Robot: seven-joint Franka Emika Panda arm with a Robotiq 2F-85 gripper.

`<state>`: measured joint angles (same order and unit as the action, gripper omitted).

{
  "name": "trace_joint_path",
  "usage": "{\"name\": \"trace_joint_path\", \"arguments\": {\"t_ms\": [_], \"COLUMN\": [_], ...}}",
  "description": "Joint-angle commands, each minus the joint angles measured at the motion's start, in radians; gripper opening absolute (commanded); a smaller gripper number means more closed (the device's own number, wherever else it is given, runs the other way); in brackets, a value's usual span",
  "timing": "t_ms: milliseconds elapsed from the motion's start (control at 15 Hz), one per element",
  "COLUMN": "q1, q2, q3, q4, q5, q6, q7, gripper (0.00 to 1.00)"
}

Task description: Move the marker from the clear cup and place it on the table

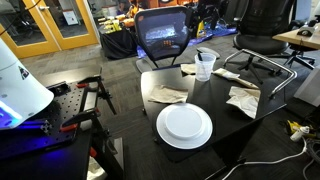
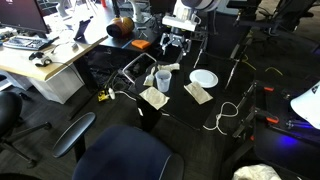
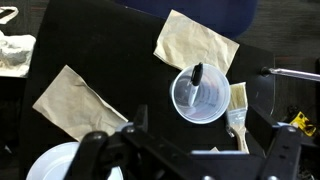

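Next, my gripper closes on the marker's upper end (image 1: pixel 199 55) (image 3: pixel 197 73), at the spot where the dark marker sticks up out of the clear cup, above the cup's rim.
The clear cup (image 3: pixel 203 97) stands upright on the black table (image 3: pixel 110 45), with the dark marker (image 3: pixel 196 75) leaning inside it against the rim. The cup also shows in both exterior views (image 1: pixel 205 67) (image 2: pixel 162 79). In the wrist view my gripper (image 3: pixel 185 158) is open and empty, its two dark fingers spread wide at the bottom edge. It hangs well above the table, and the cup lies just beyond the fingertips. In an exterior view the gripper (image 2: pixel 175 44) hovers above the far side of the table.
A white plate (image 1: pixel 185 126) (image 3: pixel 45 168) sits near one table edge. Several brown paper napkins (image 3: pixel 195 42) (image 3: pixel 78 102) lie around the cup. A paintbrush (image 3: pixel 237 115) lies right beside the cup. Office chairs (image 1: pixel 162 35) stand around the table.
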<state>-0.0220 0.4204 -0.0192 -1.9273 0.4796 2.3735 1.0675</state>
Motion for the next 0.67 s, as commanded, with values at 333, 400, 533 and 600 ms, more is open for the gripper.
{"name": "trace_joint_path", "arguments": {"t_ms": [333, 400, 533, 600], "q1": [0.007, 0.015, 0.021, 0.025], "q2": [0.008, 0.014, 0.026, 0.032], "q3": [0.001, -0.001, 0.002, 0.002], "q4": [0.007, 0.006, 0.007, 0.007], "q5": [0.01, 0.009, 0.013, 0.012], "q6": [-0.002, 0.015, 0.025, 0.034], "q7": [0.013, 0.032, 0.037, 0.041], "gripper": [1.0, 1.0, 1.0, 1.0]}}
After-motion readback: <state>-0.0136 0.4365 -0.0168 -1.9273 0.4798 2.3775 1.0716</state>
